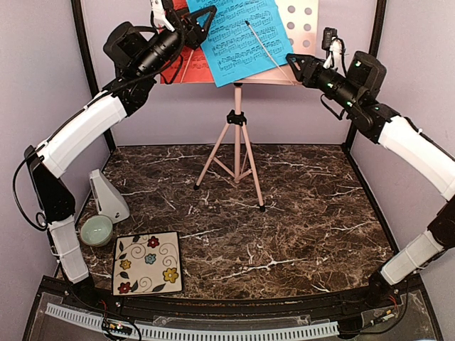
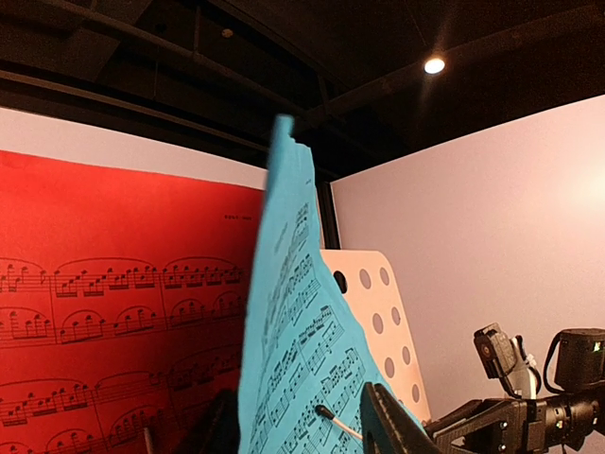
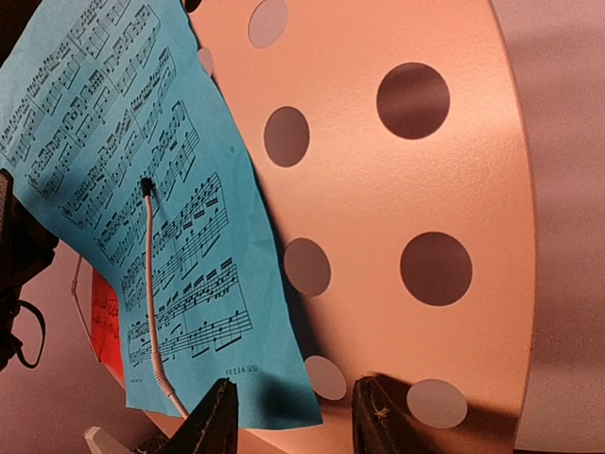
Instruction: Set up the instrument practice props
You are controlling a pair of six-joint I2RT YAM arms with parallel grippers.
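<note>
The blue sheet lies at a slant across the desk, so the robot's right gripper should pinch the sheet's edge (image 3: 299, 364) above its lower corner and pull it straight over the desk's holes.
The pale pink tripod music stand (image 1: 237, 145) stands at the back centre. Its perforated desk (image 1: 304, 21) carries the red sheet (image 1: 176, 67) on the left and the blue sheet (image 1: 238, 35) over the middle, tilted. A thin wire page holder (image 1: 266, 48) lies across the blue sheet. My left gripper (image 1: 206, 21) is open at the blue sheet's upper left edge; in the left wrist view (image 2: 298, 430) that edge (image 2: 284, 312) stands between the jaws. My right gripper (image 1: 293, 67) is open at the desk's lower right; the blue sheet's corner (image 3: 274, 378) lies between its jaws (image 3: 293, 421). The white metronome (image 1: 108, 195) stands at the left.
A pale green bowl (image 1: 96, 229) and a floral tile (image 1: 147, 263) lie at the front left, near the metronome. The stand's legs spread over the marble tabletop (image 1: 298, 227). Black frame posts and lilac walls close in the back and sides.
</note>
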